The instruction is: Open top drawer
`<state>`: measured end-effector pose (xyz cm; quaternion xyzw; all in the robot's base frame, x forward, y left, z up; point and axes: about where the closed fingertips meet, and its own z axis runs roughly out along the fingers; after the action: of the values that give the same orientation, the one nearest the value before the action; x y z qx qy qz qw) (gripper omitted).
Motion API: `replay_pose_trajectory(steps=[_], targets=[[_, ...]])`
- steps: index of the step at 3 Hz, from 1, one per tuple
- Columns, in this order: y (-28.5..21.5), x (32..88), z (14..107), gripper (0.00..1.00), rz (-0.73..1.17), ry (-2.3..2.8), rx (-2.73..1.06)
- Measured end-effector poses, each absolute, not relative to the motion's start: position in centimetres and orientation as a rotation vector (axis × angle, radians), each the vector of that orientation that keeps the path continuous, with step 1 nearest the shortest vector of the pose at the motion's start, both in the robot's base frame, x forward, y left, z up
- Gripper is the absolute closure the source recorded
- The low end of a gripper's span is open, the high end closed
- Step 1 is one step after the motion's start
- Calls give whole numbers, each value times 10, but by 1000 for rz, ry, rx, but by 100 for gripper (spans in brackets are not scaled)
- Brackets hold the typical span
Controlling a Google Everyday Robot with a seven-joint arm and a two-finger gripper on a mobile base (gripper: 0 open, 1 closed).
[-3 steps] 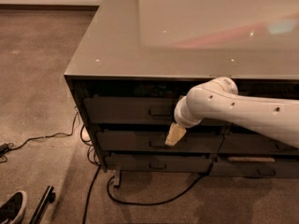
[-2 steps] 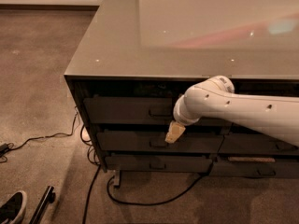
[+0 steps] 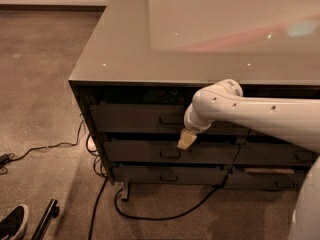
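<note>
The fingers of my gripper are down at the top drawer's handle, so I will close them to grab the pull point(image 3: 171, 122) before I pull the drawer out.
The top drawer point(image 3: 130, 118) is a wide dark front just under the cabinet's glossy top, and its front sits in line with the two drawers below it. Its small loop pull point(image 3: 170, 119) shows at the centre. My white arm reaches in from the right, across the drawer fronts. My gripper point(image 3: 186, 139) hangs tan-tipped at the right end of the pull, its tips reaching over the gap between the top drawer and the middle drawer point(image 3: 150, 152). The bottom drawer point(image 3: 165, 175) lies under that.
The cabinet top point(image 3: 150, 49) overhangs the drawers. A second drawer stack point(image 3: 272, 156) lies behind my arm at the right. Black cables point(image 3: 150, 215) trail on the carpet below and to the left. A shoe point(image 3: 12, 223) and a dark rod point(image 3: 45, 219) lie at the bottom left.
My arm and gripper have shifted slightly down and to the left, closer to the top drawer's pull. The drawers have not moved.
</note>
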<state>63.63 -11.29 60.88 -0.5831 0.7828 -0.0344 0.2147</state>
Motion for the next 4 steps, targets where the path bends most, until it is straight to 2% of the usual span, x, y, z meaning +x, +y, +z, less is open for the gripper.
replay_pose_trajectory(steps=[3,4], targets=[[-112,632,620,89,-67,2183,-1638],[-112,632,621,91,-67,2183,-1638]])
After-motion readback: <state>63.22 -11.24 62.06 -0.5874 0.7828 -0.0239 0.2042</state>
